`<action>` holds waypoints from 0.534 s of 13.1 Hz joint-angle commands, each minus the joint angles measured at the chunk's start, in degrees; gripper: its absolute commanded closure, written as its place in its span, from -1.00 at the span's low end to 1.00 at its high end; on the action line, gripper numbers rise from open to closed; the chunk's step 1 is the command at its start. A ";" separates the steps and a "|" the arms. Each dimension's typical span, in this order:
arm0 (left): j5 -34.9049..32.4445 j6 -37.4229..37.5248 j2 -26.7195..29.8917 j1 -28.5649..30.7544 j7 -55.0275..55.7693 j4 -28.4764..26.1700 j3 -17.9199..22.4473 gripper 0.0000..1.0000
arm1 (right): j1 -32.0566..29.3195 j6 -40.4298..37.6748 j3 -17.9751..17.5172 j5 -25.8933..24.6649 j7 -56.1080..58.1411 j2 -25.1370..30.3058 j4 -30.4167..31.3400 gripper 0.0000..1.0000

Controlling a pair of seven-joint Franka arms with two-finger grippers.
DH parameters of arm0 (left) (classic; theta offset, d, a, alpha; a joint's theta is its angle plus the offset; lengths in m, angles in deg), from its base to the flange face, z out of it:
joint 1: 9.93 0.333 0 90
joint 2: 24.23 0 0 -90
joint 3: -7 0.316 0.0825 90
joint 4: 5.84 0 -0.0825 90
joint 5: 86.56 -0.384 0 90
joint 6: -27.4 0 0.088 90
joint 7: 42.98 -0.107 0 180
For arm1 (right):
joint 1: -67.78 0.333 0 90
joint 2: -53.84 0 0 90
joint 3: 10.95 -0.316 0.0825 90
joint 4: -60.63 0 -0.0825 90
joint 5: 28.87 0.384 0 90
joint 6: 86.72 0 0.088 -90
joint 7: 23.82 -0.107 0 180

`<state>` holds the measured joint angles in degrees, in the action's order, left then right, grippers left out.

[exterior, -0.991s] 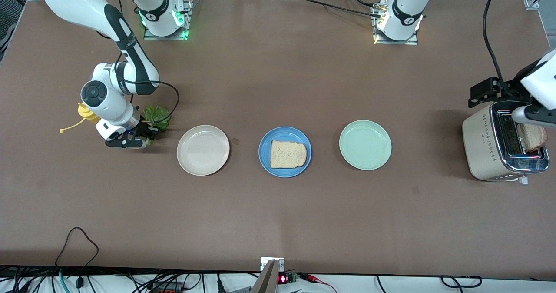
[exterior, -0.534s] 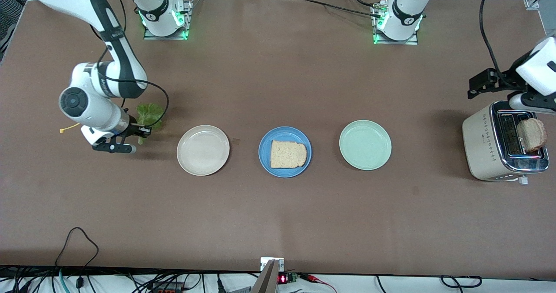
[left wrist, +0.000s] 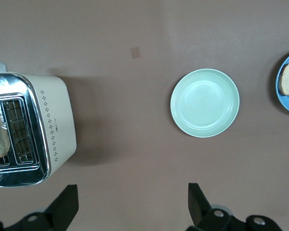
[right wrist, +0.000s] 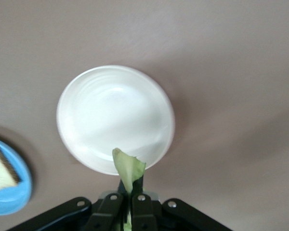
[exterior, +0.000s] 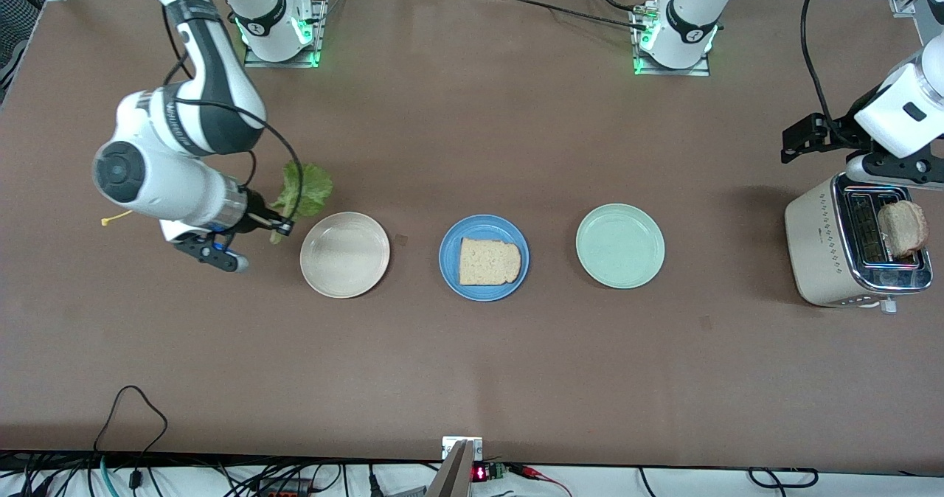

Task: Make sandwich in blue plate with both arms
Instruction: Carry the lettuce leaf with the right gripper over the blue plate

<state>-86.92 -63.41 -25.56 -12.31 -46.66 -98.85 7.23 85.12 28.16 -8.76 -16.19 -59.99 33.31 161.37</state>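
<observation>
I will use my right gripper to set the lettuce leaf down onto the bread slice on the blue plate point(exterior: 488, 259).
One slice of speckled toast bread point(exterior: 489, 261) lies on the blue plate point(exterior: 453, 254) in the middle of the table. My right gripper point(exterior: 279, 226) is shut on a crinkly green lettuce leaf point(exterior: 306, 189) and holds it in the air beside the beige plate point(exterior: 344, 254); in the right wrist view the lettuce leaf point(right wrist: 128, 170) sticks out between the shut fingers over the beige plate's rim point(right wrist: 74, 86). A second bread slice point(exterior: 901, 228) stands in the toaster point(exterior: 826, 254). My left gripper point(left wrist: 133, 204) is open and empty, up above the table beside the toaster point(left wrist: 53, 125).
A pale mint-green plate point(exterior: 620, 245) lies between the blue plate and the toaster. A yellow thing point(exterior: 110, 220) pokes out under the right arm. Cables run along the table edge nearest the camera.
My right gripper has lifted the lettuce leaf and carried it toward the beige plate. My left gripper has sunk slightly and shifted a little sideways, leaving the bread slice in the slot.
</observation>
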 commanded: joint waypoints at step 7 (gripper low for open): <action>0.27 0.72 1.24 -0.69 0.34 -0.85 0.30 -1.00 | 11.75 10.78 0.35 14.91 -33.95 -17.86 -15.92 1.00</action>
<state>-86.92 -63.23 -25.48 -12.55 -46.64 -98.87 7.23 95.17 35.99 -8.87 -3.86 -88.99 19.65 149.31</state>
